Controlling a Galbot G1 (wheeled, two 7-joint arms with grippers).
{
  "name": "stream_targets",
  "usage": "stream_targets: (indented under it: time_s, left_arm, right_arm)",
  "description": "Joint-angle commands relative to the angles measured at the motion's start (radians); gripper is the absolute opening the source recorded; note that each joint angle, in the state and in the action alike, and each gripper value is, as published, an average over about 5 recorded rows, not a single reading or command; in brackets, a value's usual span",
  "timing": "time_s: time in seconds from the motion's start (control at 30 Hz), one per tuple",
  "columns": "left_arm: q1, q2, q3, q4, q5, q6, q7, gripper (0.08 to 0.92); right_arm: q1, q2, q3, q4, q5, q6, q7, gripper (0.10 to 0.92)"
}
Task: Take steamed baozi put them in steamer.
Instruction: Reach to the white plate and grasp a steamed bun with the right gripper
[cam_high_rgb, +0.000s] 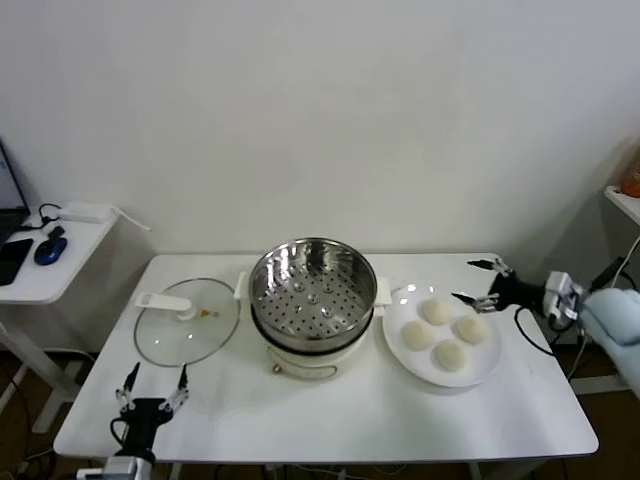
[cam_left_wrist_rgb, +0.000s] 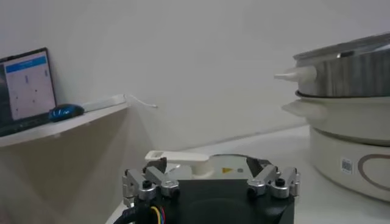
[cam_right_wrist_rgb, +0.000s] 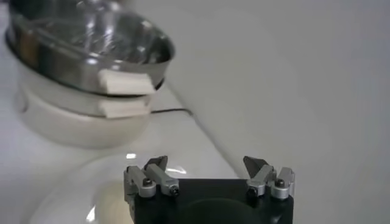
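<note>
The baozi nearest the white plate's far edge is farthest back among the buns. My right gripper needs to close on the sides of the baozi (cam_high_rgb: 435, 311) (cam_right_wrist_rgb: 116, 204).
The steamer (cam_high_rgb: 312, 290), a shiny steel pot with a perforated tray and a white base, stands mid-table. Several cream-white steamed baozi (cam_high_rgb: 436, 311) lie on a round white plate (cam_high_rgb: 400, 350) just right of it. My right gripper (cam_high_rgb: 465, 281) hovers open at the plate's far right rim, beside the buns and touching none. In the right wrist view its gripper (cam_right_wrist_rgb: 205, 164) is empty, with the steamer (cam_right_wrist_rgb: 85, 55) beyond and the plate (cam_right_wrist_rgb: 61, 195) below. My left gripper (cam_high_rgb: 156, 375) rests open and empty near the table's front left; the left wrist view shows that gripper (cam_left_wrist_rgb: 210, 165) facing the glass lid.
A flat glass lid (cam_high_rgb: 187, 320) with a white handle (cam_left_wrist_rgb: 177, 158) lies left of the steamer, just ahead of the left gripper. A side desk (cam_high_rgb: 40, 280) with a blue mouse stands at far left. A shelf (cam_high_rgb: 625, 200) is at the right edge.
</note>
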Motion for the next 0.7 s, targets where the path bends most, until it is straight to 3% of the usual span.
stream_targets:
  time_s: [0.03, 0.3, 0.7]
  left_arm:
    - [-0.002, 0.010, -0.005, -0.004, -0.009, 0.005, -0.001, 0.823]
    - [-0.001, 0.009, -0.003, -0.013, -0.010, 0.010, -0.001, 0.823]
    - [0.005, 0.007, -0.006, -0.022, -0.010, 0.016, -0.001, 0.823]
  right_arm:
    - [0.719, 0.114, -0.738, -0.316, -0.118, 0.046, -0.309, 0.823]
    - [0.795, 0.246, -0.951, -0.407, -0.139, 0.086, -0.340, 0.823]
    - [0.655, 0.331, -0.866, -0.457, -0.227, 0.065, -0.274, 0.823]
